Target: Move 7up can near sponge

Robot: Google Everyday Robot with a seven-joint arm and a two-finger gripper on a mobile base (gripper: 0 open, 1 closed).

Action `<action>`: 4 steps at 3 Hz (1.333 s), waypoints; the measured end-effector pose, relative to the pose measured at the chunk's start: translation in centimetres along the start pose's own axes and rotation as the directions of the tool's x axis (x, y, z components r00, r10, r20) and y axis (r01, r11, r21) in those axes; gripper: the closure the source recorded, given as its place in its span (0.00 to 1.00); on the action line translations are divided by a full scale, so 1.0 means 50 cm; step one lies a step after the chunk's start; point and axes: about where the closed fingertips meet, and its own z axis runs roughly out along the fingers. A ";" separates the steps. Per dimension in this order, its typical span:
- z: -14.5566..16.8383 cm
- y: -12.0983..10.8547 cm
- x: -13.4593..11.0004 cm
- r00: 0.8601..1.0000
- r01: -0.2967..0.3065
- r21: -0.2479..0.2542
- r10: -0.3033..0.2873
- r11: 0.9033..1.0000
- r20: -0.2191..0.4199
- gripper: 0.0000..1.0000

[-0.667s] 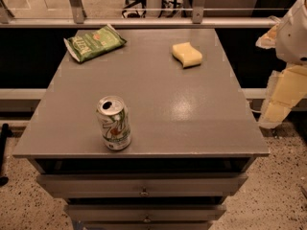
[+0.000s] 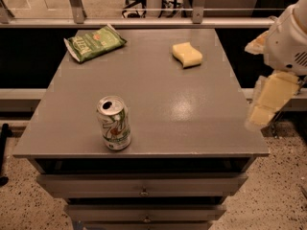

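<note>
Next, my gripper goes next to the 7up can's lower half (image 2: 117,132) and closes there, so that the can is able to move beside the sponge.
The 7up can (image 2: 114,123) stands upright near the front left of the grey table (image 2: 192,114), silver-white with green and red markings and an open pull-tab top. The pale yellow sponge (image 2: 187,55) lies at the back right of the table. My gripper (image 2: 253,83) hangs at the right edge of the view, beside the table's right side and off its surface. It is open and empty, with cream pads (image 2: 269,99) showing. It is far from the can and closer to the sponge.
A flat green chip bag (image 2: 94,42) lies at the back left corner. The table has drawers (image 2: 144,186) below its front edge. A metal rail and glass panels (image 2: 144,20) run behind the table. The floor is speckled.
My gripper has shifted slightly left toward the table's right side. The can, the sponge and the chip bag have not moved.
</note>
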 end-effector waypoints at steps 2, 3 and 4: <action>0.121 0.050 -0.154 0.939 -0.024 -0.090 0.054 0.996 0.339 0.00; 0.110 0.055 -0.180 0.924 -0.029 -0.094 0.063 0.995 0.377 0.00; 0.110 0.055 -0.180 0.924 -0.029 -0.094 0.063 0.995 0.377 0.00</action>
